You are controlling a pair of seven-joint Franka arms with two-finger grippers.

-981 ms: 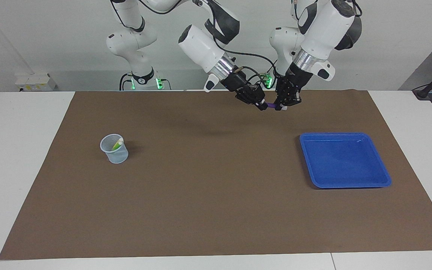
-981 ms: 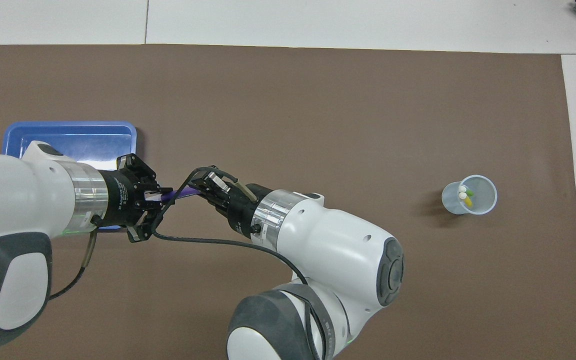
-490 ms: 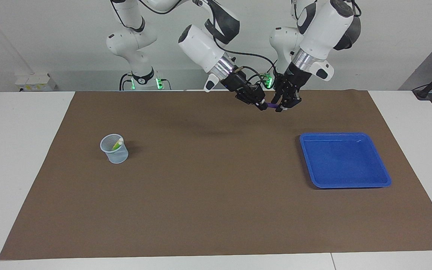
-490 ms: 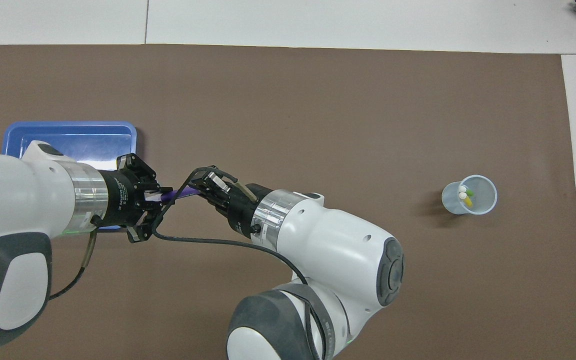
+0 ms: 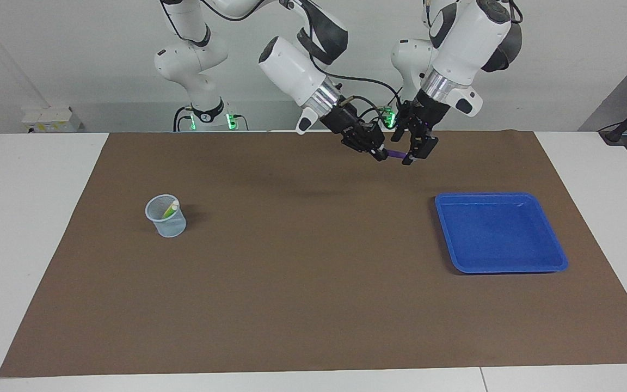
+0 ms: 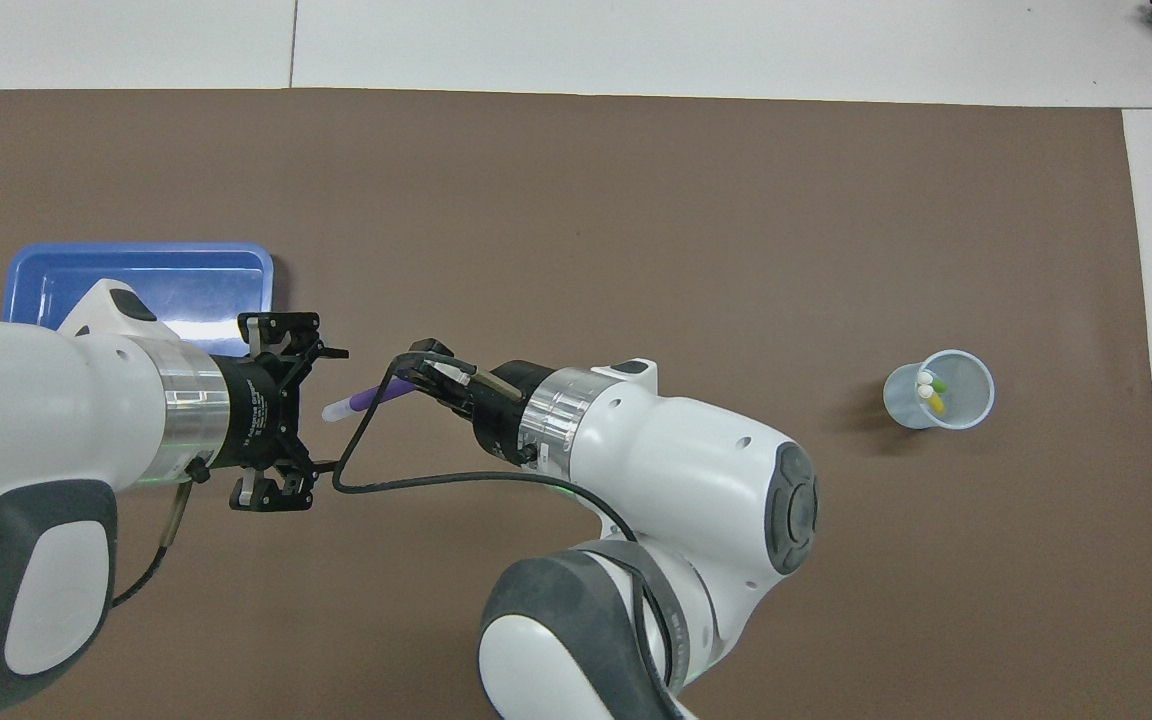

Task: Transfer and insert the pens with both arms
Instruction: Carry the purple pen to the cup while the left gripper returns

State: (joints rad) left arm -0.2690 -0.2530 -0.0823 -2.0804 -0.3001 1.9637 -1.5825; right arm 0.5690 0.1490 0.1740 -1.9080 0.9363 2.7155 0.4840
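Observation:
I need to release the purple pen with my right gripper inside the clear cup (image 6: 939, 395), beside the green and yellow pens.
A purple pen (image 5: 395, 154) (image 6: 373, 397) hangs in the air over the brown mat, with my right gripper (image 5: 381, 153) (image 6: 414, 383) shut on its coloured end. Its pale cap points toward my left gripper (image 5: 408, 151) (image 6: 324, 410), which stands open, its fingers spread wide on either side of the cap and apart from it in the overhead view. A green pen (image 5: 170, 209) (image 6: 939, 385) and a yellow pen (image 6: 935, 402) stand in a clear cup (image 5: 167, 220) (image 6: 966, 395) toward the right arm's end of the table.
A blue tray (image 5: 501, 234) (image 6: 151, 275) lies toward the left arm's end, partly under the left arm in the overhead view. A brown mat (image 5: 302, 283) covers the table. Two small white arm bases with green lights stand by the wall.
My left gripper has opened and let go of the purple pen, and the right gripper has drawn it slightly away. The right gripper keeps its hold on the pen.

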